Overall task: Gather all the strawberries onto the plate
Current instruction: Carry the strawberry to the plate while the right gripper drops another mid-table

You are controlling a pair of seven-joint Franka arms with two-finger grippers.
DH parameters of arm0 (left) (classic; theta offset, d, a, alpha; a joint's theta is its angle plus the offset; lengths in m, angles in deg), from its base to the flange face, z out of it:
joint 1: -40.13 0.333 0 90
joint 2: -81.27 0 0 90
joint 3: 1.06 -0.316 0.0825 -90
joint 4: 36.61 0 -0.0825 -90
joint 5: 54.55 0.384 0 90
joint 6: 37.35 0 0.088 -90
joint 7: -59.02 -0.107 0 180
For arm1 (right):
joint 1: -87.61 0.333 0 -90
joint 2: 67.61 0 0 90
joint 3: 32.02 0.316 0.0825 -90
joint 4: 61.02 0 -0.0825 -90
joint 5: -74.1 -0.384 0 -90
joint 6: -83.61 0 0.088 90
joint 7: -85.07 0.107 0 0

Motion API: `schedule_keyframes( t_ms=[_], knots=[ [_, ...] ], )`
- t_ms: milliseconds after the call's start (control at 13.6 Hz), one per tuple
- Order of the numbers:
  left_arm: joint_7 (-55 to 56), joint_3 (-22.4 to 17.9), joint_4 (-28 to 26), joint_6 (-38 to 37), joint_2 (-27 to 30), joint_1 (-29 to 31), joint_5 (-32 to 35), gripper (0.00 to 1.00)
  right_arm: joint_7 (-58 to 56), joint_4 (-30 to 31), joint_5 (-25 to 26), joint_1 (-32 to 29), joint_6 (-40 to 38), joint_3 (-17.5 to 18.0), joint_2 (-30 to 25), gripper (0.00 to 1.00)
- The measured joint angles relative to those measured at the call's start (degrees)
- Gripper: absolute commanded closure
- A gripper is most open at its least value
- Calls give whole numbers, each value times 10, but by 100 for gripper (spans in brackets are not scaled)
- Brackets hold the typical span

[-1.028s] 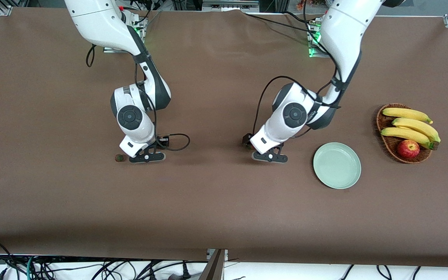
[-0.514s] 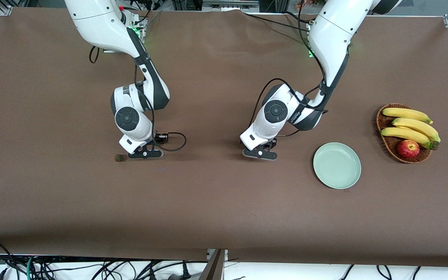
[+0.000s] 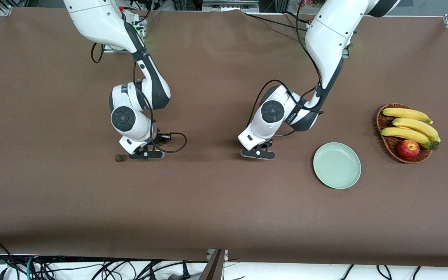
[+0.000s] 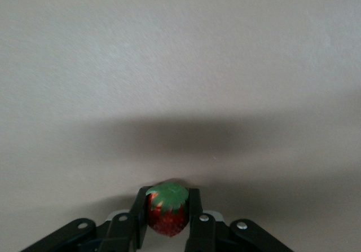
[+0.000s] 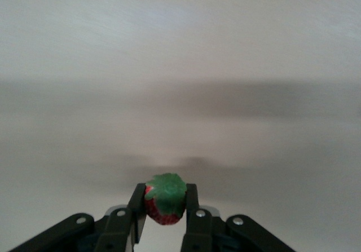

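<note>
Next, I let go of the red strawberry with my left gripper near the middle of the pale mint-green plate (image 3: pixel 331 165).
In the left wrist view my left gripper (image 4: pixel 167 198) is shut on a red strawberry (image 4: pixel 167 218) with a green cap, low over the brown table. My right gripper (image 5: pixel 165 195) is likewise shut on a second strawberry (image 5: pixel 163 207). In the front view the left gripper (image 3: pixel 258 154) is down at the table's middle and the right gripper (image 3: pixel 146 154) is toward the right arm's end. A third strawberry (image 3: pixel 119 157) lies on the table just beside the right gripper. The pale mint-green plate (image 3: pixel 336 165) lies toward the left arm's end, apart from both grippers.
A brown wicker basket (image 3: pixel 387 146) with three bananas (image 3: pixel 408 124) and a red apple (image 3: pixel 408 148) stands past the plate, at the left arm's end. A black cable (image 3: pixel 177 142) loops beside the right gripper. The brown table cover (image 3: pixel 224 210) spreads wide toward the front camera.
Both grippers have closed on their strawberries. The left gripper has shifted a little toward the right arm's end, away from the plate. The right gripper has barely moved.
</note>
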Motion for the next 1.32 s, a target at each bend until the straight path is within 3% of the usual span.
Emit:
schedule_keyframes(
  t_ms=[220,367,514,734,881,1028,1175,1322],
  knots=[
    [-74,-10,28,-104,31,29,2,100,52,-87,-62,5,-68,13,10,94],
    [-167,-11,40,-167,62,74,2,100,134,-129,-70,9,-72,49,31,93],
    [-264,-12,41,-205,84,118,2,96,220,-169,-70,22,-52,84,62,89],
    [-415,-14,41,-229,91,178,2,96,334,-207,-70,79,44,95,110,85],
    [-509,-15,39,-230,89,218,2,95,405,-215,-70,128,119,96,139,70],
    [-577,-15,36,-228,85,253,2,80,451,-216,-70,171,171,94,160,46],
    [-610,-15,28,-212,76,270,2,75,460,-219,-68,185,182,89,166,34],
    [-635,-14,9,-174,66,272,2,75,458,-228,-65,184,157,69,162,30]
  ],
)
